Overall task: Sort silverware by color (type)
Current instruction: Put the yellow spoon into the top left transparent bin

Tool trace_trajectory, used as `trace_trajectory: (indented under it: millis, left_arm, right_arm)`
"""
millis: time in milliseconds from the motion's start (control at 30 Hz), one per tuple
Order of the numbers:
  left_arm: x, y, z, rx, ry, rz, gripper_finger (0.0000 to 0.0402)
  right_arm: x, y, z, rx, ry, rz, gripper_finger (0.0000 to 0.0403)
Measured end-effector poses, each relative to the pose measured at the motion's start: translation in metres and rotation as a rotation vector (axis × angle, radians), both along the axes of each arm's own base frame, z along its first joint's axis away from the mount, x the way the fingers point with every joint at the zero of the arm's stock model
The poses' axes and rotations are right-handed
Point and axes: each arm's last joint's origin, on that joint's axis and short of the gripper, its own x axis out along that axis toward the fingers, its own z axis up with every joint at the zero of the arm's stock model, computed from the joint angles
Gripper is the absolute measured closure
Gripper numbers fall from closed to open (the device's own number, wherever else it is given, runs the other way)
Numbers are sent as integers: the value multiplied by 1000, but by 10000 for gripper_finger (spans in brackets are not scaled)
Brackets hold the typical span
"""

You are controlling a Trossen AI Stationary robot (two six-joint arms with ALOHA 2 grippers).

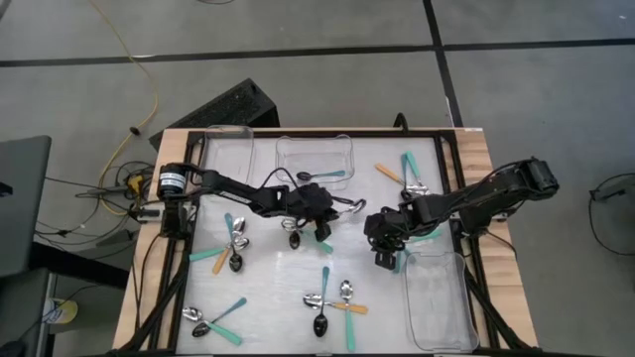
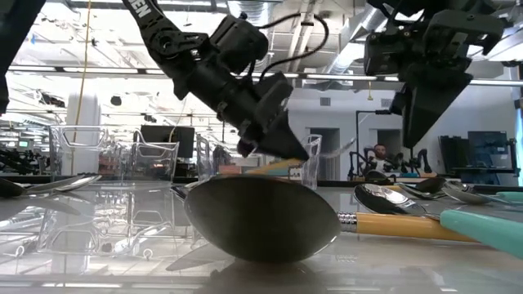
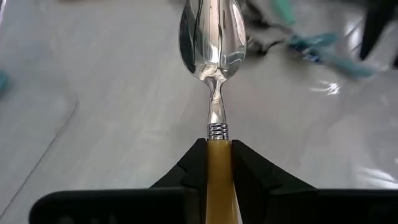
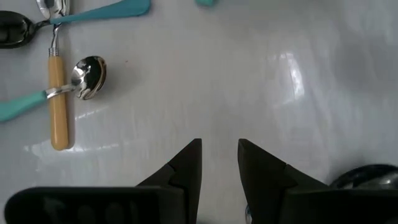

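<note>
I'll release the orange-handled spoon, now over the table's middle, with my left gripper inside the empty clear bin point(image 1: 227, 159) beside the bin with the teal-handled spoon.
My left gripper point(image 1: 319, 210) is over the table's middle, shut on an orange-handled spoon point(image 3: 212, 37) whose shiny silver bowl points away from the fingers. My right gripper point(image 4: 219, 149) hovers to its right, open by a narrow gap over bare table, holding nothing; it also shows high up in the low view point(image 2: 425, 98). Other spoons with teal or orange handles lie flat in clusters at the left point(image 1: 234, 250), near left point(image 1: 213, 319), near middle point(image 1: 332, 300) and far right point(image 1: 410, 177). One teal-handled spoon point(image 1: 322, 177) lies inside a clear bin point(image 1: 283, 149). My left gripper pinches the orange handle point(image 3: 218, 155) at its end next to the metal neck, between the two fingers point(image 3: 186, 171). The fingers lie along the spoon, and neck and bowl stick out beyond the fingertips. In the low view the handle point(image 2: 274, 167) hangs below the fingers, clear of the table.
Clear bins stand at the far left point(image 1: 226, 149), far middle and near right point(image 1: 437, 297). A dark frame point(image 1: 458, 198) edges the white work surface. A large spoon bowl point(image 2: 261, 216) lies right before the low camera. Bare surface shows around my right gripper.
</note>
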Motion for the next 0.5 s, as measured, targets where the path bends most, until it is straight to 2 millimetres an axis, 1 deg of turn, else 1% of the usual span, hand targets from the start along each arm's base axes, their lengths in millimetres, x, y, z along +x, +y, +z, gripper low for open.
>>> trace_trajectory:
  millis: [133, 200, 300, 333, 400, 500]
  left_arm:
    - [2, 5, 13, 2, -81, -26, 373]
    - [2, 8, 21, 7, -129, -28, 367]
    - [-1, 12, 34, 24, -156, -24, 360]
    - [-3, 14, 41, 34, -164, -24, 360]
    - [-11, 16, 61, 66, -186, -27, 363]
    - [-29, 21, 98, 121, -229, -10, 369]
  right_arm:
    - [-7, 1, 9, -7, -23, -9, 276]
    - [-10, 2, 14, -10, -41, -10, 276]
    - [-15, 5, 24, -7, -89, 1, 276]
    - [-17, 6, 27, -18, -108, 0, 276]
    - [-22, 8, 33, -58, -142, -6, 276]
    - [-26, 8, 40, -119, -196, -16, 276]
